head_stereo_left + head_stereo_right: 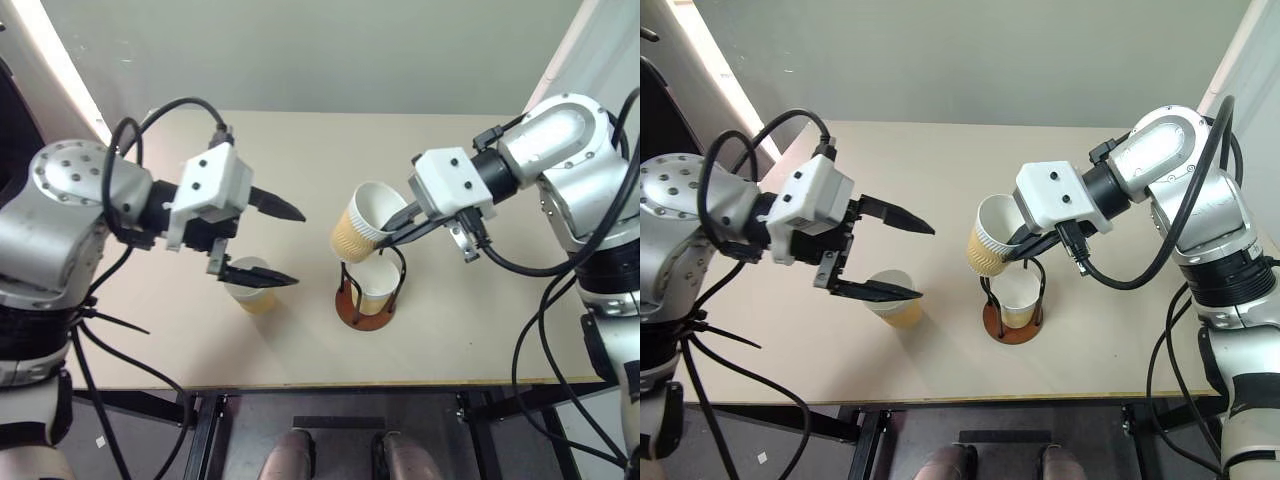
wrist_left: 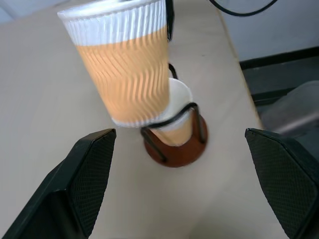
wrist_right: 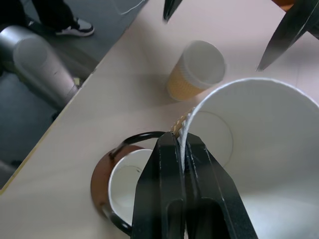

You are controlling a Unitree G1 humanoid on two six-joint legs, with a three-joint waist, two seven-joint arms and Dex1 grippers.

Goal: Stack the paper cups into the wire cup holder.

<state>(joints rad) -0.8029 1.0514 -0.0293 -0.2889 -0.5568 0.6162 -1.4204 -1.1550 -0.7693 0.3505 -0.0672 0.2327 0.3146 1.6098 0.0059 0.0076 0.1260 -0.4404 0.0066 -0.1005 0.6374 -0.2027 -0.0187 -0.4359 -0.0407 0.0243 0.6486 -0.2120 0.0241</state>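
Note:
The robot's right gripper needs to release the tan paper cup inside the cup standing in the wire cup holder (image 1: 372, 275) (image 3: 130, 185).
My right gripper (image 1: 388, 234) is shut on the rim of a tan ribbed paper cup (image 1: 364, 224), one finger inside and one outside. The cup hangs tilted just above the wire cup holder (image 1: 366, 312). The holder has a reddish-brown base and black wire loops, and a second paper cup (image 1: 378, 282) stands upright in it. In the right wrist view the pinched rim (image 3: 185, 130) sits above the holder's cup (image 3: 128, 185). My left gripper (image 1: 296, 248) is open and empty, held above a third cup (image 1: 250, 290) that stands upright on the table to the holder's left.
The beige table (image 1: 300, 150) carries the holder near its front edge. Black cables hang from both arms. Dark floor and a metal frame lie beyond the front edge (image 1: 330, 385).

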